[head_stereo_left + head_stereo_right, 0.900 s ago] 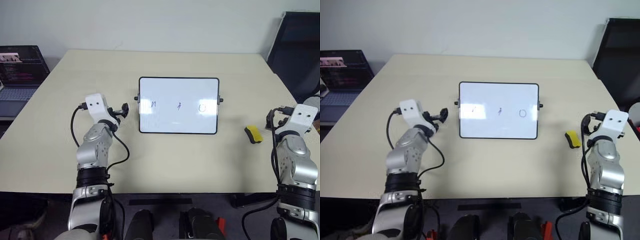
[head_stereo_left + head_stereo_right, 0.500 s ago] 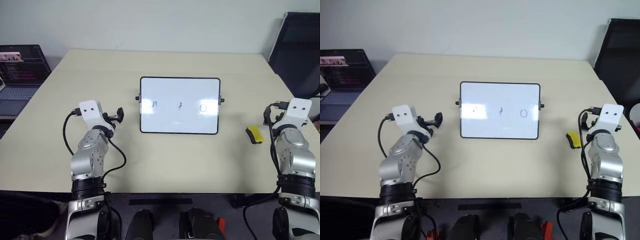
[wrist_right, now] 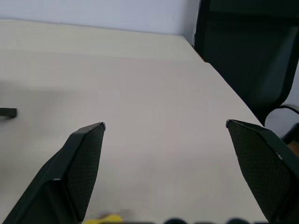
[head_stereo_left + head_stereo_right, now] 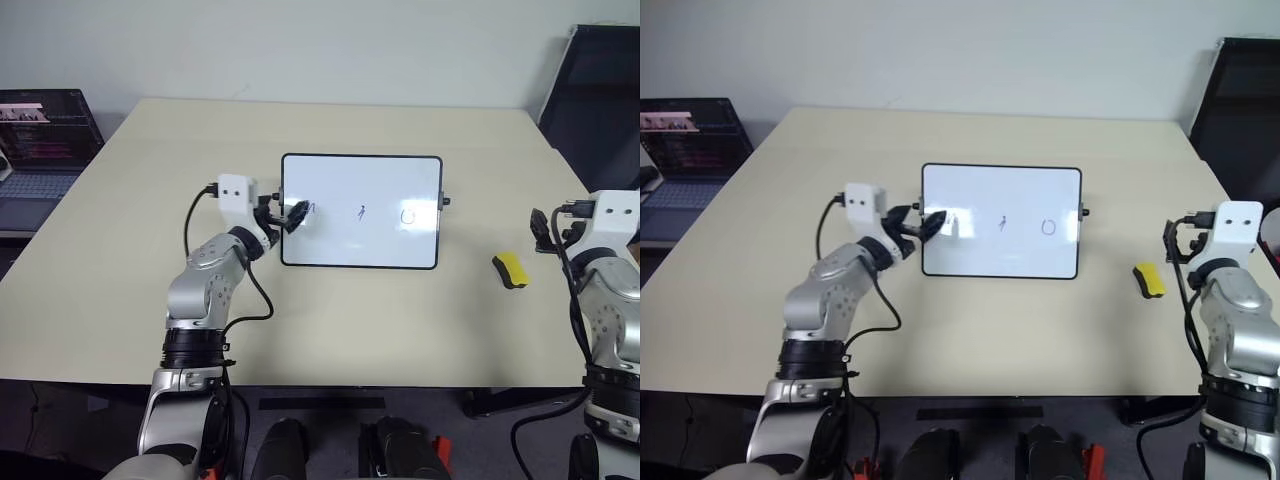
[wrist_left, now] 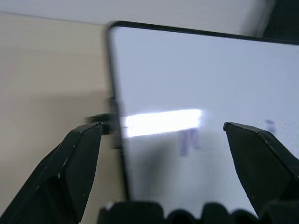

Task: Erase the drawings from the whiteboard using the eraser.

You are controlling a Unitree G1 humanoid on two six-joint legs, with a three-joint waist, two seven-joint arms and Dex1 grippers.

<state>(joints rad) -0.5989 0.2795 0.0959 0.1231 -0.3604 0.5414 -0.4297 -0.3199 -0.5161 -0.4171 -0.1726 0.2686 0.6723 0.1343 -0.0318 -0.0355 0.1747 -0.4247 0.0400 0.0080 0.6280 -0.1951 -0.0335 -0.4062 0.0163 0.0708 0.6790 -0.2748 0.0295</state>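
Observation:
The robot's right gripper will close on the narrow middle [image 4: 511,270] of the yellow eraser, with its fingers on the eraser's long sides.
The whiteboard [image 4: 360,240] stands on its pivot stand in the middle of the table, with the drawings [image 4: 360,211] in a row across it: a squiggle, a short stroke and a small circle [image 4: 407,216]. My left gripper [image 4: 293,214] is open at the board's left edge, close to the squiggle. In the left wrist view its fingers [image 5: 70,163] stand wide apart, with the board's frame and the squiggle [image 5: 189,142] between them. The yellow eraser [image 4: 508,270] lies on the table to the right of the board. My right gripper [image 3: 166,126] is open and holds nothing, hovering just right of the eraser.
A laptop [image 4: 40,140] sits on a low stand off the table's left side. A black chair [image 4: 600,100] stands past the far right corner. The beige table [image 4: 380,330] has bare room in front of the board.
My left arm has swung right and forward, bringing its gripper from the open table to the whiteboard's left edge. The right hand has barely moved. The eraser and board lie as before.

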